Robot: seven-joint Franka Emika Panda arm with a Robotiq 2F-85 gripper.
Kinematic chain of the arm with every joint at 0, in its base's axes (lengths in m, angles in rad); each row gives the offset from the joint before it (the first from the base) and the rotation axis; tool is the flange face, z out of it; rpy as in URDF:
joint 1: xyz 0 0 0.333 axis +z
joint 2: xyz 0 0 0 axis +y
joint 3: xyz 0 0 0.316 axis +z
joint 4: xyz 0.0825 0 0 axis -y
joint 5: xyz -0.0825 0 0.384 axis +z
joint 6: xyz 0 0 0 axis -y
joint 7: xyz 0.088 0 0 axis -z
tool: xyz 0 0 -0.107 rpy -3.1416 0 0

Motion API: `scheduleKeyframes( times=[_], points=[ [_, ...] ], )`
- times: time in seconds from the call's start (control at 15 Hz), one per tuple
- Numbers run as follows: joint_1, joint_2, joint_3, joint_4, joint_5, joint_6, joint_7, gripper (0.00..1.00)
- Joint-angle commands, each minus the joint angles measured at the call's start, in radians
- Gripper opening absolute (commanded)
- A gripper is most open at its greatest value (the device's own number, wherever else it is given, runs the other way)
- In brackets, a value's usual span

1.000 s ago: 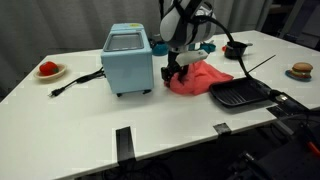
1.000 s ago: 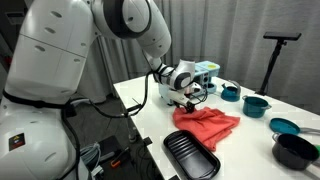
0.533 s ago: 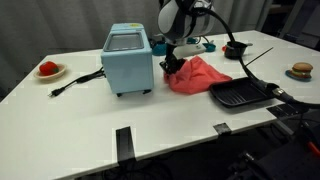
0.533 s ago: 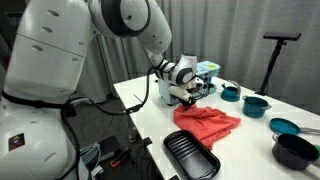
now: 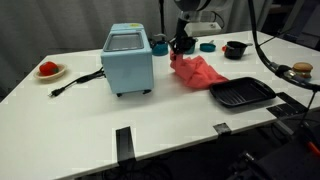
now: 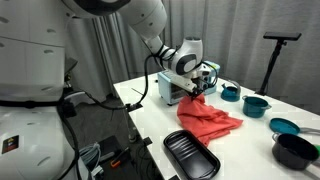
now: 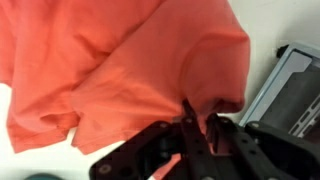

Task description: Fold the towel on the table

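Note:
I need to let go of the towel's raised edge over the towel's end [image 5: 214,71] close to the black grill pan.
The coral-red towel [image 5: 201,73] lies rumpled on the white table [image 5: 150,125], between the light blue box appliance [image 5: 128,60] and the black grill pan [image 5: 240,94]. One edge of it is pulled up off the tabletop. My gripper [image 5: 181,47] is shut on that raised edge, above the towel's end nearest the appliance. In the other exterior view the towel [image 6: 208,120] hangs down from the gripper [image 6: 197,88] and spreads onto the table. The wrist view shows the towel [image 7: 120,60] filling about half the frame, with cloth pinched between the black fingertips of the gripper [image 7: 198,125].
A grill pan [image 6: 190,155] lies near the table's front edge. Teal pots [image 6: 257,103] and a black pot [image 6: 295,150] stand beyond the towel. A plate with red food [image 5: 48,70], a black bowl [image 5: 235,49] and a bun [image 5: 301,70] sit around the table. Black tape strips [image 5: 123,143] mark the near edge.
The jaws have closed on the towel's edge, and the gripper has risen and moved toward the far side, lifting that edge off the table.

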Motion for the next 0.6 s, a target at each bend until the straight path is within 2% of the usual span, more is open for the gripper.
scheduleKeyframes(
  times=[0.0,0.27,0.53],
  points=[
    [-0.061,-0.145,0.014,-0.12,0.077,0.042,-0.072,0.03],
    [-0.092,-0.185,-0.029,-0.165,0.064,0.163,-0.119,0.03],
    [-0.12,-0.146,-0.048,-0.158,0.064,0.222,-0.135,0.03]
  ],
)
